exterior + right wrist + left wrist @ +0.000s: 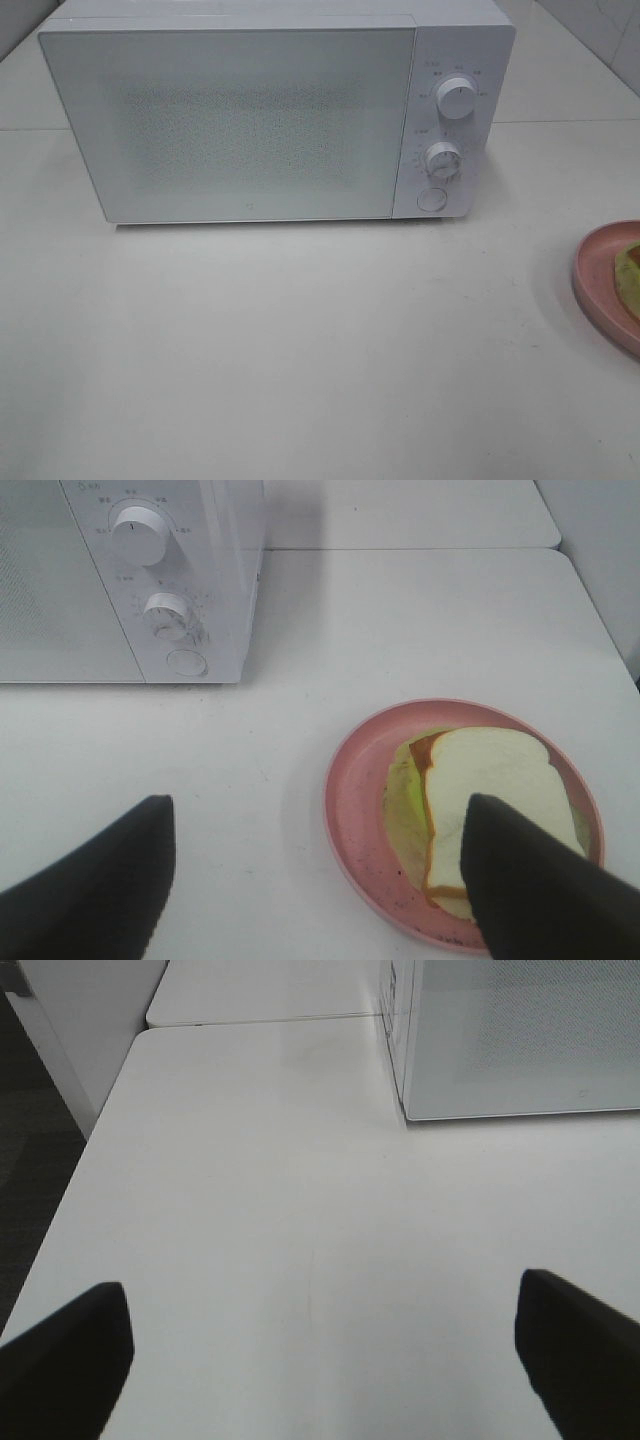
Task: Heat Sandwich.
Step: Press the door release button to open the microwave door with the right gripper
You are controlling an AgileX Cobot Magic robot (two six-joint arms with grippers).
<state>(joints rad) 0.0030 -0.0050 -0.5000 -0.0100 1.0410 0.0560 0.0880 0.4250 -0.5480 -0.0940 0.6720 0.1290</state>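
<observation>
My right gripper will next close just in front of the round button [433, 200] [187, 663] below the knobs of the white microwave, so that it is ready to press that button.
The sandwich [480, 800], white bread over green and reddish filling, lies on a round pink plate [352, 810] on the white table. In the high view only the plate's left part [598, 272] and a green edge of the sandwich [630, 268] show at the right border. The white microwave [270, 110] stands at the back with its door shut; it also shows in the right wrist view [130, 580] and the left wrist view [520, 1040]. My right gripper [315, 880] is open above the table, one finger over the sandwich's near side. My left gripper [320, 1355] is open and empty over bare table.
The microwave has two knobs [457, 98] [442, 160] and a round button [431, 199] on its right panel. The table's left edge [60, 1210] drops to dark floor. A seam [260, 1020] joins a second table behind.
</observation>
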